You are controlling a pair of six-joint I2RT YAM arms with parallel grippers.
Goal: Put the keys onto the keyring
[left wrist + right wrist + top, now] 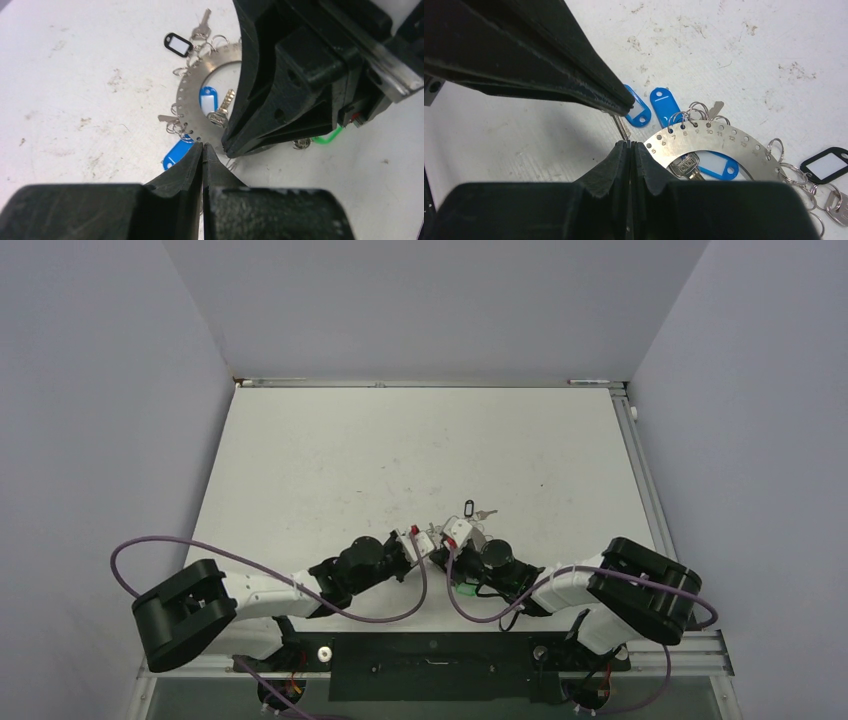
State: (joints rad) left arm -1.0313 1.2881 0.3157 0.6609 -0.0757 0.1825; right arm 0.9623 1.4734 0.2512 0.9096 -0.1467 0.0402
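Observation:
I should use my right gripper to grip the keyring's rim (655, 148), as the keyring lies flat beside the loose key, and lift it upright toward my left gripper before threading.
The keyring (711, 141) is a flat grey metal ring with numbered holes; it also shows in the left wrist view (197, 85) and, small, in the top view (472, 533). Keys on small split rings hang from its rim, with blue tags (666, 104), a black tag (830, 167) and a green tag (327, 138). One blue tag (638, 111) lies just off the rim, and a thin key blade (622, 127) runs from it to my right fingertips. My right gripper (630, 143) is shut at the rim by hole 5. My left gripper (202, 145) is shut, its tip at the rim over that tag.
A key (686, 165) and a blue tag (720, 165) lie inside the ring's opening. The two gripper tips nearly touch each other (432, 543). Grey walls close the table's left, right and far sides (420, 383).

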